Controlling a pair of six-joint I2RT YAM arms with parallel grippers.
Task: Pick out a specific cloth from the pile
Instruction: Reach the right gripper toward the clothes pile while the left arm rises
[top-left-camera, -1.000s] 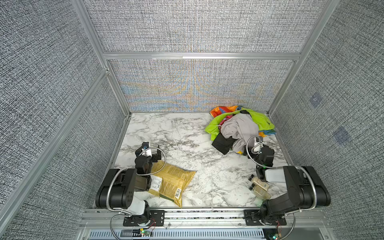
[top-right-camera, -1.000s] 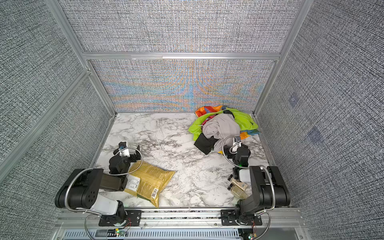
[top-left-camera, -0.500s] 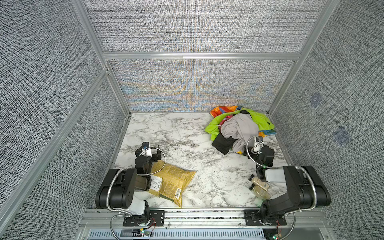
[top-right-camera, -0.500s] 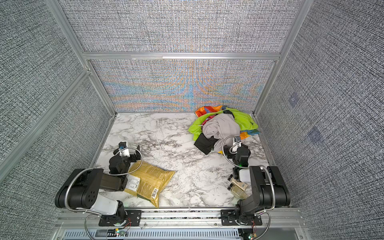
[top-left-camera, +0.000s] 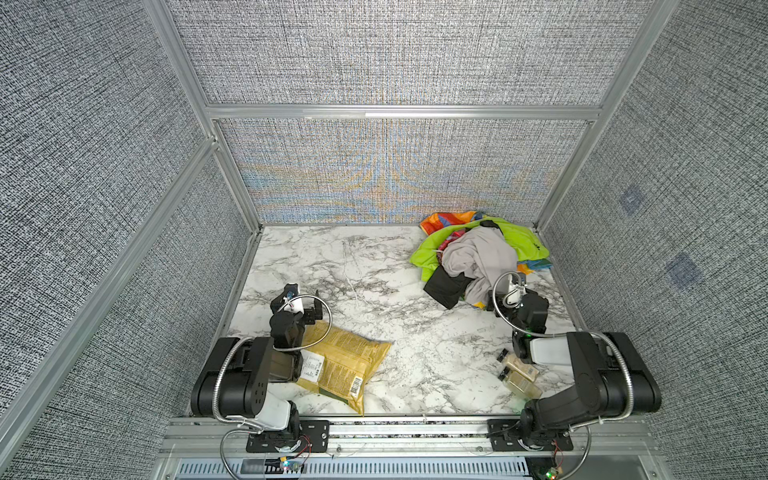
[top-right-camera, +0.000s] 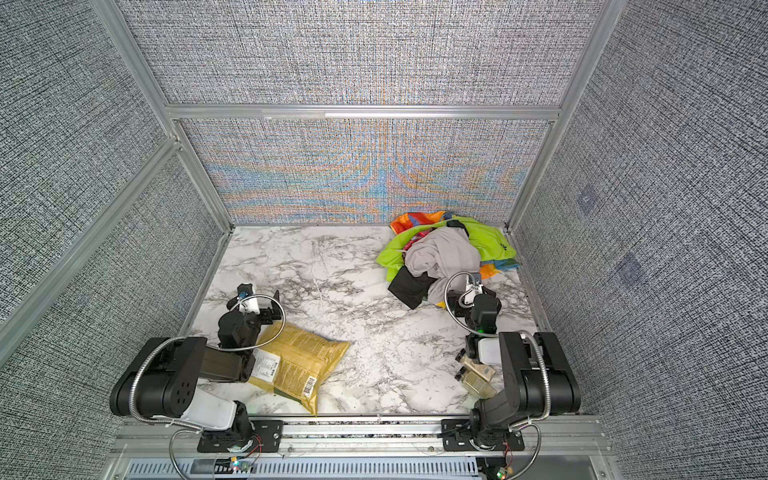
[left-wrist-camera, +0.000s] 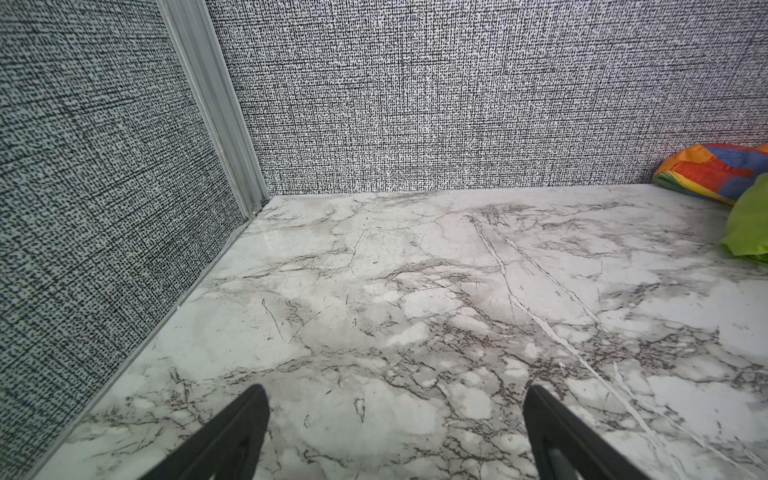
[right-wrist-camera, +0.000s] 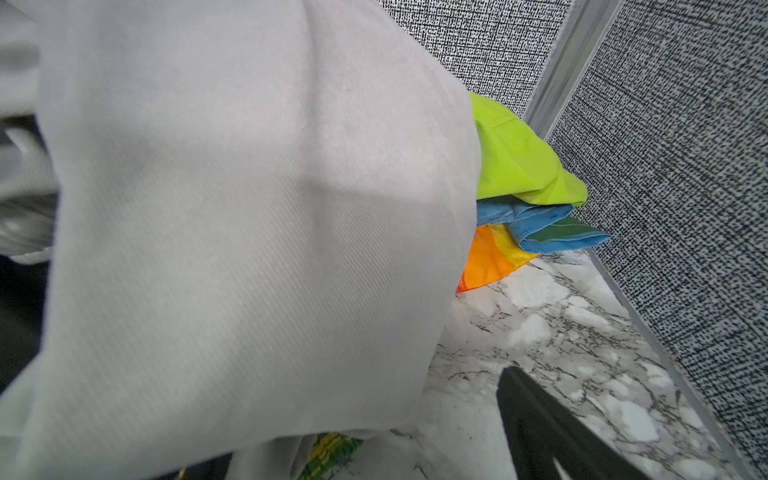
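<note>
I will move my right gripper to the cloth's black fold (top-left-camera: 448, 289), beside the light-grey garment at the near edge of the pile, and close it there.
The pile (top-left-camera: 478, 253) (top-right-camera: 444, 253) lies in the back right corner: a lime-green garment, a light-grey one on top, and an orange, blue and yellow piece underneath. The cloth (top-left-camera: 446, 286) (top-right-camera: 409, 286) shows as a black fold at the pile's near left edge, with a red and pink patterned bit (top-left-camera: 451, 241) higher up. My right gripper (top-left-camera: 513, 297) (top-right-camera: 473, 297) is open at the pile's near edge. The grey garment (right-wrist-camera: 249, 228) drapes over one side of it, so only one finger (right-wrist-camera: 540, 428) shows. My left gripper (top-left-camera: 297, 297) (left-wrist-camera: 395, 390) is open and empty over bare marble.
A yellow snack bag (top-left-camera: 340, 361) lies near the front beside the left arm. Two small bottles (top-left-camera: 519, 372) lie under the right arm. Fabric walls and aluminium posts close in the marble table (top-left-camera: 374, 291) on three sides.
</note>
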